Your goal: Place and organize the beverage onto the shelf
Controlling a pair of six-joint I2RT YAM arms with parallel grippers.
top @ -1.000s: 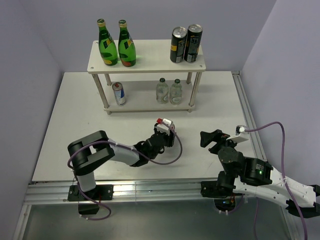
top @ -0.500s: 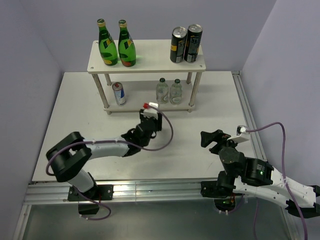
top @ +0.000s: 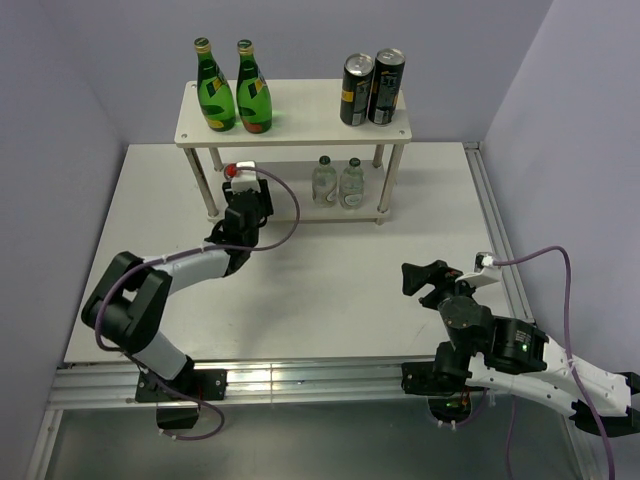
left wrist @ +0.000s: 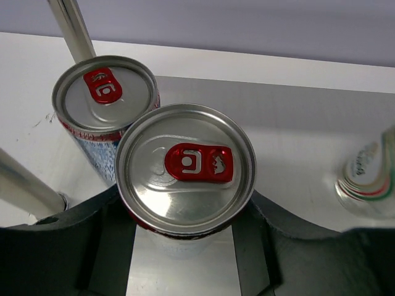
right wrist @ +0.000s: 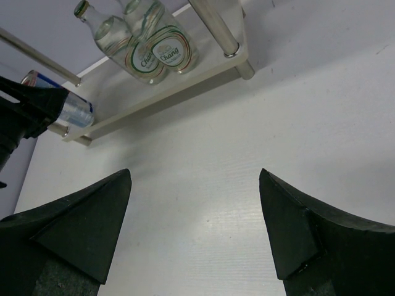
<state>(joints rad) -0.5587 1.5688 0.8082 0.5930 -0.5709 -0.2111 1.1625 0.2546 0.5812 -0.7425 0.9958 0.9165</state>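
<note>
The robot's left gripper should set the silver can down on the lower board (top: 262, 203) next to the matching can, facing the clear bottles.
My left gripper (left wrist: 185, 216) is shut on a silver can with a red tab (left wrist: 185, 169), one dark finger on each side of it. It holds the can upright over the left end of the shelf's lower board (left wrist: 290, 123), close beside a second, matching can (left wrist: 103, 92). In the top view the left gripper (top: 243, 200) reaches under the shelf (top: 300, 112) and covers both cans. Two green glass bottles (top: 232, 90) stand on the top board at the left. Two clear bottles (top: 338, 182) stand on the lower board at the right. My right gripper (top: 430, 280) is open over bare table, holding nothing.
Two tall dark cans (top: 371, 88) stand on the top board's right end. A metal shelf leg (left wrist: 73, 28) rises just behind the left can, and another leg (left wrist: 28, 191) is close on the left. Purple walls enclose the white table (top: 330, 280).
My left arm has carried the can from the middle of the table back and to the left, in under the shelf's top board beside the other can. The right arm has not moved.
</note>
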